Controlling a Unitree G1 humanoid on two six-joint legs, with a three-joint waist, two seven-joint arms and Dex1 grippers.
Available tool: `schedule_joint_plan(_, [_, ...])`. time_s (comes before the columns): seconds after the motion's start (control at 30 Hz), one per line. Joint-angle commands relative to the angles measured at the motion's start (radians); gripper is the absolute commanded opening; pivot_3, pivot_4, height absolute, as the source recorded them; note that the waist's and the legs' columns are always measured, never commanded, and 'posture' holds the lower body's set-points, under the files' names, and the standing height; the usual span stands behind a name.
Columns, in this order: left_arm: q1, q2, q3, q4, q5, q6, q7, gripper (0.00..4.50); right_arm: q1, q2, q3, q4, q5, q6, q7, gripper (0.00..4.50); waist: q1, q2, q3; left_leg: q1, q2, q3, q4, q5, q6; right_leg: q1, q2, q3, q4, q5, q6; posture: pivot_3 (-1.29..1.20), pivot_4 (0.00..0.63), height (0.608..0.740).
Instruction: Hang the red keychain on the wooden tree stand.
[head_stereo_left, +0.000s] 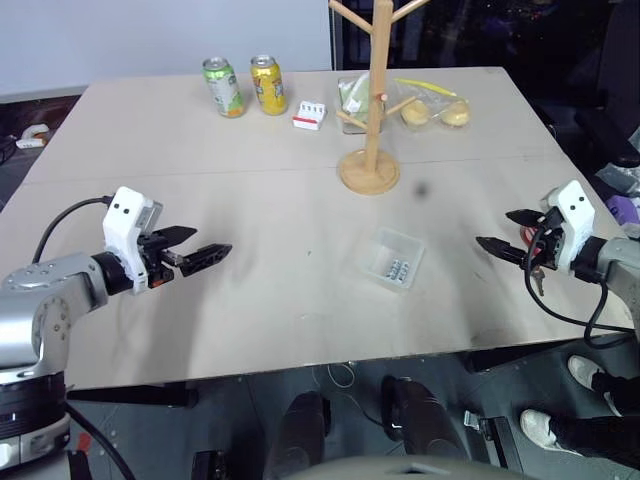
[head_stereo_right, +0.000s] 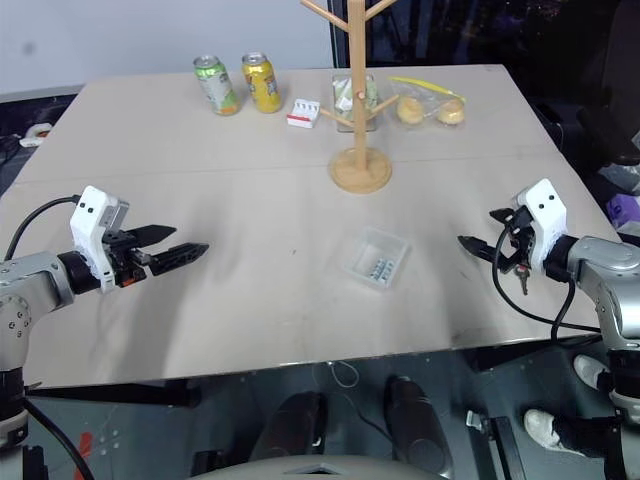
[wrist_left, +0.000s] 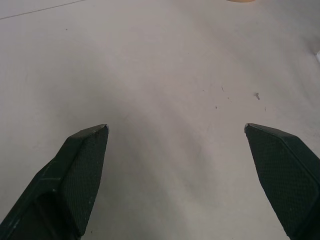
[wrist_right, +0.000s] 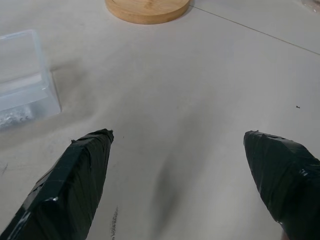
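Note:
I move my right gripper to the small clear plastic box next and close it on the box's side (head_stereo_left: 415, 268) (wrist_right: 26, 101) beside the batteries, nearest that gripper.
The wooden tree stand (head_stereo_left: 377, 110) rises on its round base (head_stereo_left: 368, 172) at the back middle of the table, its top cut off by the picture edge. The red keychain, a red ring with a key, lies on the table at the right, partly hidden by my right gripper. My left gripper (head_stereo_left: 212, 241) hovers open over the front left of the table, with bare tabletop between its fingers (wrist_left: 85, 165). Over the table's right edge my right gripper (head_stereo_left: 493, 228) is open and holds nothing, pointing toward the stand's base (wrist_right: 147, 7).
A small clear plastic box (head_stereo_left: 392, 258) lies between the grippers, nearer the right one. At the back stand a green can (head_stereo_left: 223, 87), a yellow can (head_stereo_left: 267, 84), a red-and-white box (head_stereo_left: 309, 116), a clear container (head_stereo_left: 353, 100) and a bag of yellow items (head_stereo_left: 435, 108).

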Motion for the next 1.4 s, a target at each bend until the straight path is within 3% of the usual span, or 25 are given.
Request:
schedule_joint_plan(0.03, [-0.037, 0.012, -0.021, -0.013, -0.007, -0.047, -0.01, 4.5, 0.004, -0.011, -0.04, -0.034, 0.023, -0.004, 0.003, 4.48, 0.0, 0.0, 0.0, 0.0, 0.0, 0.0, 0.0, 0.0, 0.0, 0.0, 0.0, 0.0, 0.0, 0.0, 0.0, 0.0, 0.15, 0.74])
schedule_joint_plan(0.2, [-0.129, -0.045, -0.081, -0.189, -0.131, 0.003, -0.009, 4.5, 0.008, 0.035, -0.055, -0.189, 0.16, 0.19, -0.055, 4.48, 0.005, 0.0, 0.0, -0.001, 0.0, -0.001, 0.001, 0.0, 0.0, 0.0, 0.0, -0.001, 0.0, 0.002, 0.003, 0.0, 0.15, 0.74])
schedule_joint_plan(0.3, [-0.168, -0.034, -0.136, -0.281, -0.194, 0.018, -0.044, 4.5, -0.014, 0.081, -0.054, -0.292, 0.266, 0.397, -0.149, 4.48, 0.003, 0.0, 0.0, -0.001, 0.0, -0.001, 0.001, 0.0, 0.0, 0.0, 0.0, -0.001, 0.0, 0.002, 0.004, 0.0, 0.15, 0.74])
schedule_joint_plan(0.47, [-0.232, -0.016, -0.205, -0.341, -0.247, 0.016, -0.072, 4.5, -0.08, 0.227, -0.085, -0.375, 0.326, 0.709, -0.391, 4.48, -0.002, 0.0, 0.0, 0.0, 0.001, -0.001, 0.001, 0.0, 0.0, 0.0, 0.002, 0.0, 0.001, 0.002, 0.003, 0.0, 0.15, 0.74])
schedule_joint_plan(0.6, [-0.231, -0.013, -0.256, -0.362, -0.227, -0.025, -0.082, 4.5, -0.123, 0.421, -0.159, -0.424, 0.306, 0.93, -0.546, 4.48, 0.001, 0.0, 0.0, -0.001, 0.001, -0.001, 0.0, 0.0, 0.0, 0.0, 0.002, 0.0, 0.001, 0.002, 0.003, 0.0, 0.15, 0.74])
schedule_joint_plan(0.8, [-0.19, -0.012, -0.275, -0.337, -0.186, -0.09, -0.084, 4.5, -0.178, 0.6, -0.202, -0.41, 0.304, 0.981, -0.686, 4.48, -0.001, 0.001, 0.0, -0.001, 0.001, -0.002, 0.0, 0.0, 0.0, 0.0, 0.002, 0.0, 0.0, 0.002, 0.003, 0.0, 0.15, 0.74])
schedule_joint_plan(1.07, [-0.169, -0.025, -0.268, -0.334, -0.173, -0.125, -0.053, 4.5, -0.176, 0.592, -0.117, -0.393, 0.317, 0.981, -0.728, 4.48, -0.001, 0.001, 0.0, -0.001, 0.001, -0.002, 0.0, 0.0, 0.0, 0.0, 0.002, -0.001, 0.0, 0.001, 0.002, 0.0, 0.15, 0.74])
schedule_joint_plan(1.1, [-0.168, -0.026, -0.266, -0.333, -0.173, -0.126, -0.047, 4.5, -0.173, 0.587, -0.102, -0.4, 0.323, 0.981, -0.719, 3.96, -0.002, 0.001, 0.0, -0.001, 0.001, -0.002, 0.0, 0.0, 0.0, 0.0, 0.002, -0.001, 0.0, 0.001, 0.002, 0.0, 0.15, 0.74])
schedule_joint_plan(1.13, [-0.166, -0.025, -0.265, -0.332, -0.173, -0.127, -0.045, 4.5, -0.171, 0.588, -0.094, -0.404, 0.327, 0.981, -0.717, 3.71, -0.002, 0.001, 0.0, -0.001, 0.001, -0.002, 0.0, 0.0, 0.0, 0.0, 0.002, -0.001, 0.0, 0.001, 0.002, 0.0, 0.15, 0.74])
schedule_joint_plan(1.37, [-0.17, -0.027, -0.269, -0.322, -0.167, -0.138, -0.031, 4.5, -0.171, 0.563, -0.031, -0.404, 0.299, 0.954, -0.698, 0.3, -0.003, 0.001, 0.0, -0.001, 0.001, -0.002, 0.0, 0.0, 0.0, 0.0, 0.002, -0.001, 0.0, 0.001, 0.002, 0.0, 0.15, 0.74])
schedule_joint_plan(1.4, [-0.169, -0.03, -0.272, -0.323, -0.166, -0.139, -0.029, 4.5, -0.171, 0.557, -0.021, -0.401, 0.294, 0.94, -0.693, 0.13, -0.003, 0.001, 0.0, -0.001, 0.001, -0.002, 0.0, 0.0, 0.0, 0.0, 0.002, -0.001, 0.0, 0.001, 0.002, 0.0, 0.15, 0.74])
